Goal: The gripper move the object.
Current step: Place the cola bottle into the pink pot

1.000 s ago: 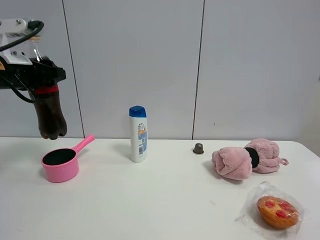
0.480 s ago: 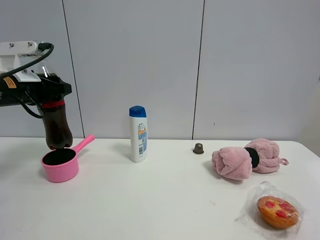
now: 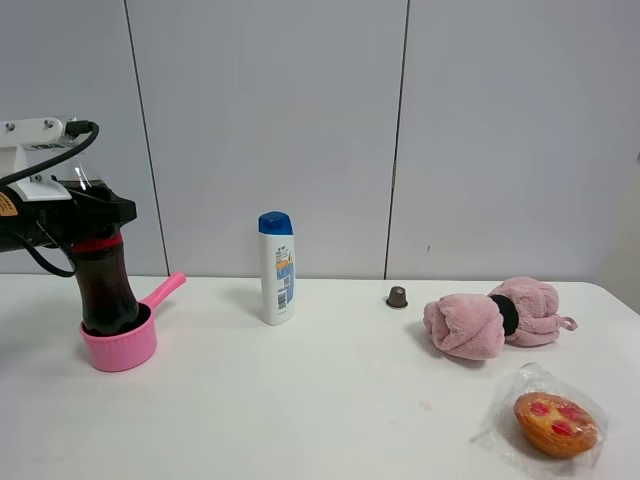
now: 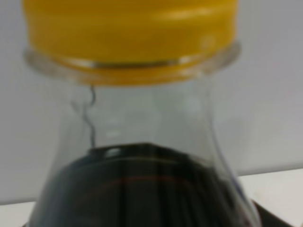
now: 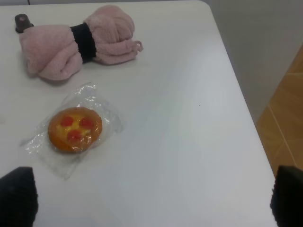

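Note:
I will have my left gripper release the cola bottle standing upright inside the pink saucepan [image 3: 121, 326], over toward the side of the saucepan that has the handle.
The cola bottle [image 3: 103, 285], clear plastic with dark cola and a red label, stands upright with its base inside the pink saucepan [image 3: 120, 345] at the table's far left. My left gripper [image 3: 78, 212], black with a white bracket and cable, is shut on the bottle's upper part. The left wrist view is filled by the bottle's yellow cap [image 4: 130, 33] and neck; the fingers are hidden there. My right gripper [image 5: 151, 203] shows only in its own wrist view, its fingertips [image 5: 16, 196] far apart, open and empty above the table's right end.
A white shampoo bottle with a blue cap [image 3: 276, 268] stands right of the pan. A small brown capsule [image 3: 397, 297], a rolled pink towel [image 3: 490, 318] and a wrapped pastry [image 3: 555, 422] lie at the right. The table edge [image 5: 236, 94] drops off well to the right of the pastry.
My left gripper has come down and slightly right with the cola bottle, from hanging above the table to the bottle's base sitting inside the pink saucepan.

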`<state>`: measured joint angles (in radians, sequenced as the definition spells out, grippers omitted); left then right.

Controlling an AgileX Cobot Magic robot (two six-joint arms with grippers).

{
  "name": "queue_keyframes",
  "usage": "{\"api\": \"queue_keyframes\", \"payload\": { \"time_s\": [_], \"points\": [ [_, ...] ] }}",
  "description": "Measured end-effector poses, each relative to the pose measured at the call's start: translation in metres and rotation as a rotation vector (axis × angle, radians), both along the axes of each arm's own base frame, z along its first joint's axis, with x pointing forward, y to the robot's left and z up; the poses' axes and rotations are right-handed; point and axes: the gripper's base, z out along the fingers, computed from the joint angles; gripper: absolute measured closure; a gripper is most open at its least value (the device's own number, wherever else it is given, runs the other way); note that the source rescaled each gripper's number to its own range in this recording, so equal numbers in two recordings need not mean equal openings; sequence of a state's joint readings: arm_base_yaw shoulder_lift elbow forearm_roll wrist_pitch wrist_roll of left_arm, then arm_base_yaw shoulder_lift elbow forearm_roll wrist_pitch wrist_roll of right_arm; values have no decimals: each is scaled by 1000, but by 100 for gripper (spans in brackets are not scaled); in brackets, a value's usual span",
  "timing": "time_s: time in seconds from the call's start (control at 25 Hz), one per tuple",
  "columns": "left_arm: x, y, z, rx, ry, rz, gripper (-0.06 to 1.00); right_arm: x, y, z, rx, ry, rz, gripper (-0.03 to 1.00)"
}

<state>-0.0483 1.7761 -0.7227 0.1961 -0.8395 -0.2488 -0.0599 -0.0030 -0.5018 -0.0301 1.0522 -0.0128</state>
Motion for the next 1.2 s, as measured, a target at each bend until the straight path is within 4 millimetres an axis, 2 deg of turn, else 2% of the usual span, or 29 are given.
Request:
{"api": "queue_keyframes", "payload": {
  "time_s": [0.28, 0.68, 1.2],
  "points": [
    [0, -1, 3, 1, -46, -15, 93, 0, 0, 0, 0, 0, 0, -3],
    [6, -2, -25, -13, -13, -23, 93, 0, 0, 0, 0, 0, 0, -3],
    [7, -3, -31, -19, -19, -28, 93, 0, 0, 0, 0, 0, 0, -3]
  ]
}}
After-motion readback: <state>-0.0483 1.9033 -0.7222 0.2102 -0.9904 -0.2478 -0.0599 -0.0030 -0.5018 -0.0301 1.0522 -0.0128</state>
